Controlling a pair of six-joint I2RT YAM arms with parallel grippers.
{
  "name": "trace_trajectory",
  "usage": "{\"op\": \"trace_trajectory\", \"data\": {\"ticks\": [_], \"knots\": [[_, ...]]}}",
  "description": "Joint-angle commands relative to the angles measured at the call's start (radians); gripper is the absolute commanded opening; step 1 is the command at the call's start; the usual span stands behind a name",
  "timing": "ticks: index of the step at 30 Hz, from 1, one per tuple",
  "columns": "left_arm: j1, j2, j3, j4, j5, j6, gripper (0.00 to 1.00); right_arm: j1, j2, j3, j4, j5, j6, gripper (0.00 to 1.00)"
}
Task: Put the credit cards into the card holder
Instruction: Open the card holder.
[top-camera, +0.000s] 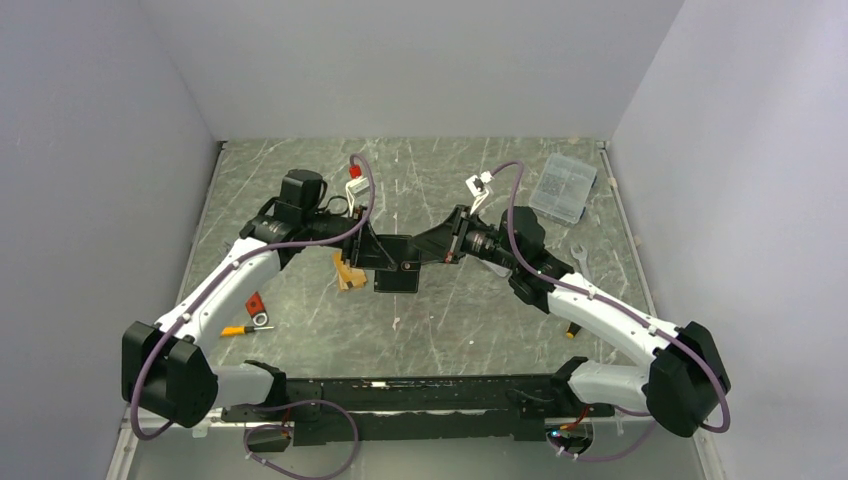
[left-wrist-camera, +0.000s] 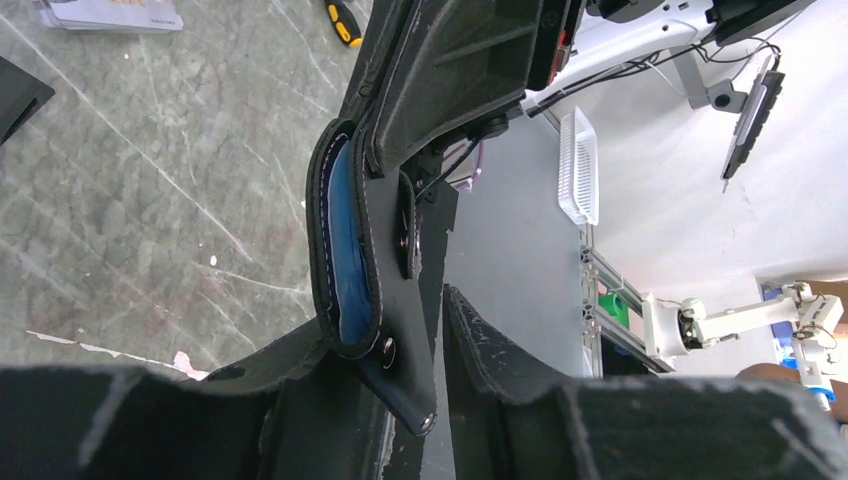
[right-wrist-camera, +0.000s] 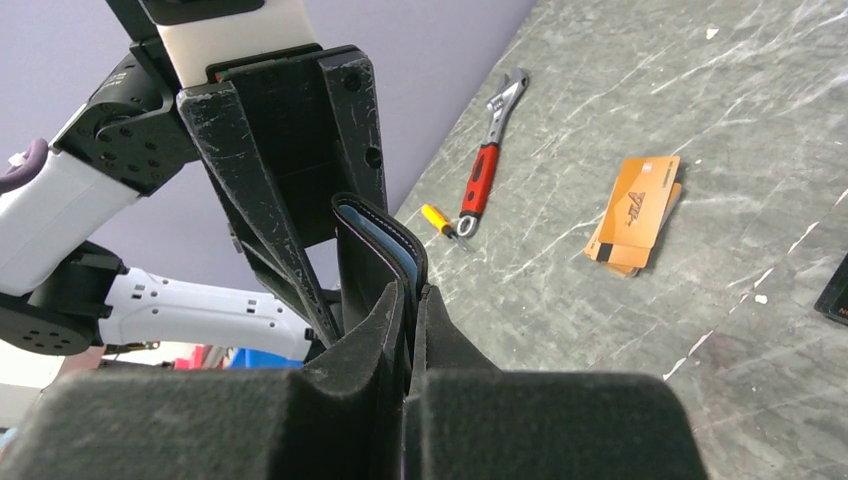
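Note:
The left gripper has the end of the card holder's body between its open fingers, so it should close on the blue-lined edge (left-wrist-camera: 349, 270) before the right gripper opens.
The card holder (top-camera: 398, 262), black with blue lining (left-wrist-camera: 345, 240), hangs above the table's middle between both arms. My right gripper (right-wrist-camera: 410, 300) is shut on one of its edges, the two pads pressed flat against the leather. My left gripper (left-wrist-camera: 440, 330) is open. The holder's snap tab (left-wrist-camera: 410, 340) rests against one of its fingers (left-wrist-camera: 250, 365), and a gap shows to the other finger (left-wrist-camera: 500, 345). Orange-gold credit cards (right-wrist-camera: 635, 215) lie stacked on the table, just left of the holder (top-camera: 348, 272). A black card's corner (right-wrist-camera: 835, 295) shows at the right wrist view's edge.
A red-handled wrench (right-wrist-camera: 487, 160) and a yellow screwdriver (right-wrist-camera: 440, 220) lie at the left front (top-camera: 250, 318). A clear plastic box (top-camera: 563, 187) sits at the back right, with a second wrench (top-camera: 580, 262) and screwdriver (top-camera: 572, 328) by the right arm.

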Motion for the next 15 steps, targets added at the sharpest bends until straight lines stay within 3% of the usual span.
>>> {"op": "trace_trajectory", "data": {"ticks": [1, 9, 12, 15], "knots": [[0.008, -0.038, 0.056, 0.009, 0.075, 0.026, 0.39, -0.004, -0.022, 0.018, 0.014, -0.04, -0.024, 0.0], [0.047, -0.024, 0.041, 0.06, 0.069, -0.016, 0.36, -0.003, -0.033, 0.02, 0.023, -0.079, -0.045, 0.0], [0.057, -0.019, 0.035, 0.074, 0.054, -0.019, 0.3, -0.003, -0.033, 0.024, 0.015, -0.081, -0.048, 0.0], [0.057, -0.019, 0.025, 0.111, 0.042, -0.053, 0.15, -0.002, -0.024, 0.023, 0.036, -0.092, -0.044, 0.0]]}}
